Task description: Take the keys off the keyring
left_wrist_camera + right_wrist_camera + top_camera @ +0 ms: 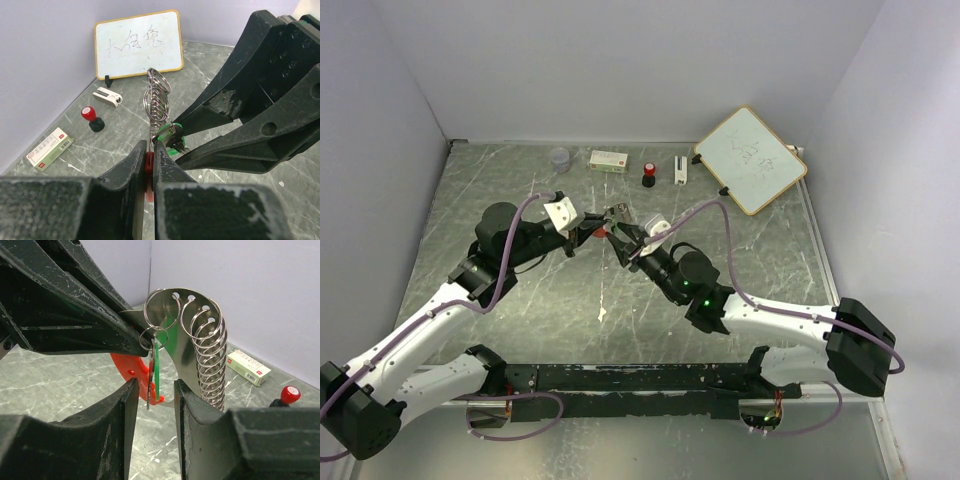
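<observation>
Next, my left gripper opens and grabs beside that ring (154, 338), the green key's small one, because it is holding the red handle, away from that ring.
My left gripper (148, 150) is shut on the red handle of a metal blade (148, 162), held above the table mid-scene (601, 231). The shiny metal blade (156, 102) rises from that handle, with small rings through holes along its edge. In the right wrist view the blade (211, 357) stands just beyond the right finger. The green key (156, 371) hangs from a small ring beside a thin metal key. My right gripper (156, 390) is open, its fingers (125, 410) either side of the green key without touching it. The green key also shows in the left wrist view (172, 136).
At the back stand a small whiteboard (750, 160), a white and green box (608, 159), a red-and-black knob (648, 176), a small white block (679, 169) and a clear cup (560, 158). Grey walls enclose the marbled table (520, 190).
</observation>
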Robot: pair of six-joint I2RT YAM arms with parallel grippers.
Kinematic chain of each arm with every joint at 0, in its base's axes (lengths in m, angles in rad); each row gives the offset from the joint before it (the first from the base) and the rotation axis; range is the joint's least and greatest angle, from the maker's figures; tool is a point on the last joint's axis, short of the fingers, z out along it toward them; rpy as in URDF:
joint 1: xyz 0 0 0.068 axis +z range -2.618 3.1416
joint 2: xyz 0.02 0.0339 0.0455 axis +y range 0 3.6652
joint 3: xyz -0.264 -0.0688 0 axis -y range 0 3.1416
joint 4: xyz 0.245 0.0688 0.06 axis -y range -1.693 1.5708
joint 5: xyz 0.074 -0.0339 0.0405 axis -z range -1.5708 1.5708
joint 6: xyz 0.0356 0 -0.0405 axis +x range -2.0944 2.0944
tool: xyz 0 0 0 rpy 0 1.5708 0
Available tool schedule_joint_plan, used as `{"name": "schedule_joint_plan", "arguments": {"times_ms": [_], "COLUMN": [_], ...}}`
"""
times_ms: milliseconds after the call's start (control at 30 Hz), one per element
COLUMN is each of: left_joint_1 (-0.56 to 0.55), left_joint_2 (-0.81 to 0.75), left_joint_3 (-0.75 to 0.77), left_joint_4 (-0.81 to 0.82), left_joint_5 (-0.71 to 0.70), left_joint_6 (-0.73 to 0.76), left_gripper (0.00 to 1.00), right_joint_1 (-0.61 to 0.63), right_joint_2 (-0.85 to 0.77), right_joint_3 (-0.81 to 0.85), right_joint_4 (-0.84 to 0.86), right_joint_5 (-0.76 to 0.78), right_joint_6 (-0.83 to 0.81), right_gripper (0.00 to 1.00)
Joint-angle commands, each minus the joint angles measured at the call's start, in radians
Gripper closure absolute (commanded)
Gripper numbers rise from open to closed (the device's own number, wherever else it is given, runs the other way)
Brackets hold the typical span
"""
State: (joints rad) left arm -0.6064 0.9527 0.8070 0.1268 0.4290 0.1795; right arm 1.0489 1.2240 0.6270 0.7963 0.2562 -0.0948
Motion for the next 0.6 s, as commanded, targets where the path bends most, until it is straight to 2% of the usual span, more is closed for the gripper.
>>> {"name": "schedule_joint_plan", "arguments": {"times_ms": [0,400,500,567], "left_joint_1": [-0.010,-0.013,-0.013,-0.013], "left_joint_2": [-0.018,-0.026,-0.026,-0.022], "left_joint_3": [0.012,-0.002,-0.006,-0.014], "left_joint_4": [0.030,0.045,0.046,0.053], "left_joint_5": [-0.002,0.005,-0.008,-0.021], "left_joint_6": [0.005,-0.006,-0.007,-0.009], "left_gripper": [0.93,0.93,0.93,0.93], "right_joint_1": [-0.004,-0.004,-0.003,-0.004], "right_joint_2": [0.009,0.033,0.036,0.027], "right_joint_3": [0.038,0.062,0.069,0.081], "right_joint_4": [0.037,0.049,0.039,0.013], "right_joint_5": [-0.005,-0.015,-0.020,-0.032], "right_joint_6": [-0.019,-0.031,-0.033,-0.037], "right_gripper": [0.66,0.69,0.81,0.95]}}
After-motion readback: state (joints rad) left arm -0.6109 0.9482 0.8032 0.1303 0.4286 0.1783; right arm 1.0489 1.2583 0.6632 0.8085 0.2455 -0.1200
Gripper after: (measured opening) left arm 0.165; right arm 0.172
